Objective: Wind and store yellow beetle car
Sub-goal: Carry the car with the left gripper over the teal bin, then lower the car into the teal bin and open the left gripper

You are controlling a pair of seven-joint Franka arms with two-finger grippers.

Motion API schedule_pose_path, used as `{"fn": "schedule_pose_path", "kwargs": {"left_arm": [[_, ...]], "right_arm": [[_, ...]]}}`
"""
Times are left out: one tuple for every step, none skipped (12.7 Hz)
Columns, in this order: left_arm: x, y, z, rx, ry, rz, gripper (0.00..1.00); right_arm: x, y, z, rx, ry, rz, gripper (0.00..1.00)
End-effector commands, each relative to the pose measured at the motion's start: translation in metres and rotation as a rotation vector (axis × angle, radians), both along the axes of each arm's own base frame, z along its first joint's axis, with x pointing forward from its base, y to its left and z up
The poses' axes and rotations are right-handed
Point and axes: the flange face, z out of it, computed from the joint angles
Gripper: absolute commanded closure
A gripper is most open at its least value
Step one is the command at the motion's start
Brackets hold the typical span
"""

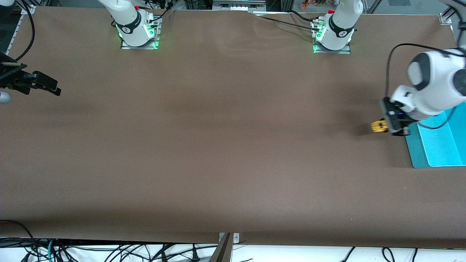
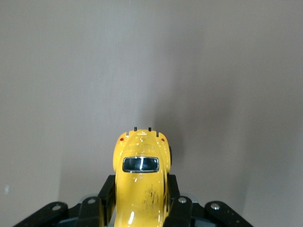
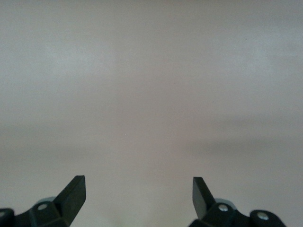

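Observation:
Next, my left gripper releases the yellow beetle car inside the cyan bin (image 1: pixel 429 129), close to the side of the bin that faces the open table. The car is now held well above the table beside that bin.
The yellow beetle car (image 1: pixel 378 126) is a tiny rounded toy with a dark window, at the left arm's end of the table. My left gripper (image 1: pixel 392 127) is shut on it and holds it well above the brown table, right beside the cyan bin. The car's wheels are clear of the table. In the left wrist view the car (image 2: pixel 140 175) sits between the two black fingers (image 2: pixel 108 194), its body sticking out past them. My right gripper (image 1: pixel 54 87) waits open and empty over the right arm's end of the table; its fingers (image 3: pixel 75 189) stand wide apart.
A cyan bin (image 1: pixel 437 145) with a raised wall stands at the table edge at the left arm's end, next to the left gripper. The brown table (image 1: pixel 218 145) stretches bare between the two arms. Cables hang along the edge nearest the front camera.

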Motion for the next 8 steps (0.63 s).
{"fn": "schedule_pose_path", "kwargs": {"left_arm": [[-0.010,0.076,0.025,0.001,-0.027,-0.022,0.86],[-0.018,0.112,0.026,0.007,-0.033,-0.004,0.86],[-0.024,0.142,0.023,0.007,-0.033,0.011,0.86],[-0.031,0.167,0.012,-0.002,-0.024,0.025,0.86],[-0.035,0.189,0.000,-0.009,-0.016,0.039,0.86],[-0.038,0.207,-0.017,-0.020,-0.003,0.038,0.86],[-0.037,0.219,-0.032,-0.029,0.007,0.027,0.86],[-0.035,0.226,-0.045,-0.036,0.016,0.013,0.86]], "right_arm": [[-0.006,0.001,0.004,0.013,0.000,-0.010,0.00],[-0.004,0.002,0.003,0.012,-0.002,-0.008,0.00],[-0.003,0.003,0.002,0.012,-0.003,-0.005,0.00],[-0.003,0.003,0.002,0.012,-0.005,-0.007,0.00],[-0.003,0.003,0.002,0.012,-0.002,-0.007,0.00],[-0.003,0.003,0.002,0.012,0.000,-0.007,0.00],[-0.003,0.003,0.001,0.012,0.000,-0.007,0.00],[-0.003,0.003,0.001,0.012,0.000,-0.007,0.00]]}}
